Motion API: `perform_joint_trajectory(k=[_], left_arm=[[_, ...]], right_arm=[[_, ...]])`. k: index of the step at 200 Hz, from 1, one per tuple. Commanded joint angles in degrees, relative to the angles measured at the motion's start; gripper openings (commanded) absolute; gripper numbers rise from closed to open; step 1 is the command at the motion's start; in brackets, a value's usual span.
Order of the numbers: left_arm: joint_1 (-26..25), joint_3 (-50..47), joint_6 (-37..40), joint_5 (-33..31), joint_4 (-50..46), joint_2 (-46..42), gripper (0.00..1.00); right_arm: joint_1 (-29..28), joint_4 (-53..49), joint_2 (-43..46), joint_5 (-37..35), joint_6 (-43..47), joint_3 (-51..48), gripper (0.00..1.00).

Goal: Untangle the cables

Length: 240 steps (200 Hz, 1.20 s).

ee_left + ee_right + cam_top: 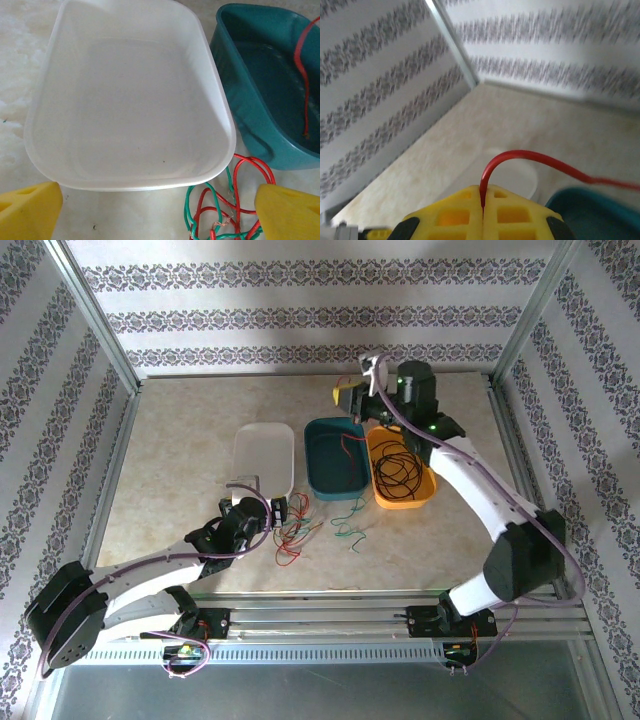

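Note:
My right gripper is to let go of the red cable, now raised over the teal tray. It will drop it inside the far half of the teal tray [322, 445] [600, 222], near the white tray.
A tangle of red and green cables [296, 534] lies on the table just below the white tray [262, 430]; a smaller, all-green group [348, 526] lies to its right. My left gripper [280, 512] hovers open right beside the tangle. In the left wrist view the cables [225, 207] lie close to the right yellow finger [290, 212], with nothing between the fingers. My right gripper [345, 398] is raised over the teal tray [322, 475], shut on a red cable [530, 156] whose free end hangs into that tray [302, 75]. Black cables [397, 472] lie coiled in the orange tray [428, 490].
The three trays stand side by side mid-table: white [220, 165], teal [260, 110], orange. Metal frame posts and patterned walls ring the table. A metal rail [330, 625] runs along the near edge between the arm bases.

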<state>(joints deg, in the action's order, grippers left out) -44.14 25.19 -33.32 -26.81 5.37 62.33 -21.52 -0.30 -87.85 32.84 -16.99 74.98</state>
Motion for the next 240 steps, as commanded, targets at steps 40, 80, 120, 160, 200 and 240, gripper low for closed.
perform_joint_trajectory(k=[40,80,120,160,200,240], left_arm=[[0.55,0.34,0.35,0.54,0.36,1.33,0.98],[0.54,0.80,0.71,0.94,-0.18,1.70,0.98],[0.55,0.68,0.80,0.89,-1.06,1.01,0.98],[0.55,1.39,2.01,0.53,-1.80,0.86,0.98],[0.55,1.95,2.12,0.13,-2.72,0.18,0.98],[0.63,3.05,-2.07,-4.57,-7.40,-0.88,0.98]], right_arm=[[-0.62,1.56,-8.74,10.07,-6.94,-5.50,0.00],[-0.72,1.68,-16.00,11.89,-9.73,-4.67,0.00],[-0.72,-0.82,-17.30,3.06,-10.43,-6.28,0.00],[-1.44,-5.09,-16.39,-5.70,-9.53,-7.22,0.14],[-4.62,-12.04,-11.57,-15.53,-3.72,-7.16,0.40],[-8.63,-13.72,-0.29,-22.03,0.80,-11.32,0.47]])
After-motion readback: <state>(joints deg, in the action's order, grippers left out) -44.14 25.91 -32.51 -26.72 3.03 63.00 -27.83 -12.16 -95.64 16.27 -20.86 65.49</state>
